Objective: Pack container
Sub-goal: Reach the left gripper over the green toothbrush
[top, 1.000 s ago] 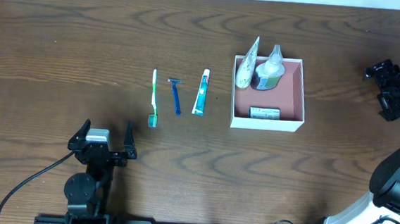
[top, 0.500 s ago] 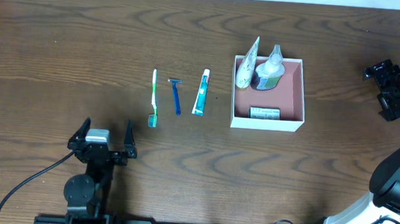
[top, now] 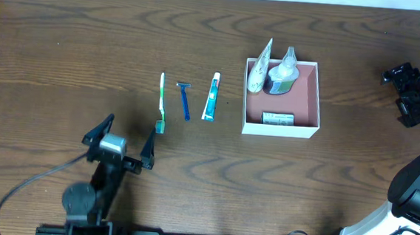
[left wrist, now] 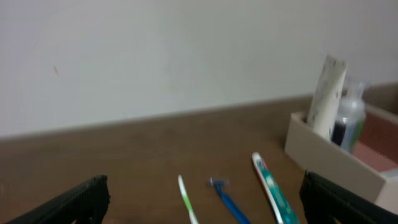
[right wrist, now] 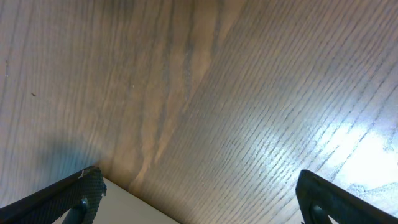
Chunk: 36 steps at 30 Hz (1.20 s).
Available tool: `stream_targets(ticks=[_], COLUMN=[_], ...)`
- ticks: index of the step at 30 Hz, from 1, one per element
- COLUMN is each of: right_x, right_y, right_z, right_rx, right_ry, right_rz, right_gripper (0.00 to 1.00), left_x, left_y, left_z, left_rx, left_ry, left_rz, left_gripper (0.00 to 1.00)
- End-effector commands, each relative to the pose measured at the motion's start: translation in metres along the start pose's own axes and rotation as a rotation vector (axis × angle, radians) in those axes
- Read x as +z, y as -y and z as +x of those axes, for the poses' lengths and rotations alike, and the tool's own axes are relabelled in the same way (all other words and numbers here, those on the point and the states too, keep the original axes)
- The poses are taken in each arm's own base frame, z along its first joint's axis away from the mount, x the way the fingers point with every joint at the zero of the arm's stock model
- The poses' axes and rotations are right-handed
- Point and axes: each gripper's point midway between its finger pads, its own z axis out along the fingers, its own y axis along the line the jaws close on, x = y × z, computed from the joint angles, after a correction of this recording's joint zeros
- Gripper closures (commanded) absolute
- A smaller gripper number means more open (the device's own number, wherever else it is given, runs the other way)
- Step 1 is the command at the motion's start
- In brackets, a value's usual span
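I should next close my left gripper around the middle of the handle (top: 161, 102) of the green toothbrush, between the bristles and the handle's far end.
The container (top: 304, 125) is a square white-walled box with a dusty-pink inside, right of centre; it also shows in the left wrist view (left wrist: 323, 163). It holds a white tube (top: 258, 70), a small bottle (top: 282, 74) and a green-and-white packet (top: 277, 118). A green toothbrush (top: 161, 99), a blue razor (top: 185, 99) and a toothpaste tube (top: 211, 96) lie in a row left of it. My left gripper (top: 128, 137) is open and empty, just below the toothbrush. My right gripper (top: 407, 90) is open and empty at the far right.
The table (top: 66, 55) is dark wood. A pale wall (left wrist: 186, 50) stands behind it. The left arm's cable (top: 27, 186) trails at the front left. A white edge (right wrist: 124, 202) shows in the right wrist view.
My left gripper has moved right and forward toward the toothbrush and turned a little clockwise. The right arm has not moved.
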Motion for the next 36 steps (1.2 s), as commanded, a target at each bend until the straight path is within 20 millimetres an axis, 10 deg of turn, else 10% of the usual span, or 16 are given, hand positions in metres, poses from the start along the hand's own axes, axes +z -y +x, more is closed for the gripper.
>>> stream_targets(ticks=[1, 15, 25, 32, 36], right_x=[0.0, 0.0, 0.0, 0.0, 0.0], right_y=[0.0, 0.001, 0.001, 0.001, 0.001], right_z=[0.001, 0.001, 0.001, 0.001, 0.001], right_rx=[0.011, 0.012, 0.011, 0.011, 0.011], right_ry=[-0.003, -0.003, -0.004, -0.004, -0.004], right_rz=[0.002, 0.002, 0.002, 0.002, 0.002], right_gripper=[0.01, 0.01, 0.01, 0.01, 0.01], left_x=[0.011, 0.093, 0.108, 0.14, 0.138], left_y=[0.0, 0.016, -0.046, -0.033, -0.06], left_z=[-0.023, -0.015, 0.027, 0.03, 0.042], left_rx=[0.037, -0.189, -0.18, -0.208, -0.243], left_ry=[-0.078, -0.414, -0.93, -0.918, -0.945], left_rz=[0.028, 0.309, -0.113, -0.031, -0.229], left_gripper=[0.02, 0.02, 0.02, 0.02, 0.02])
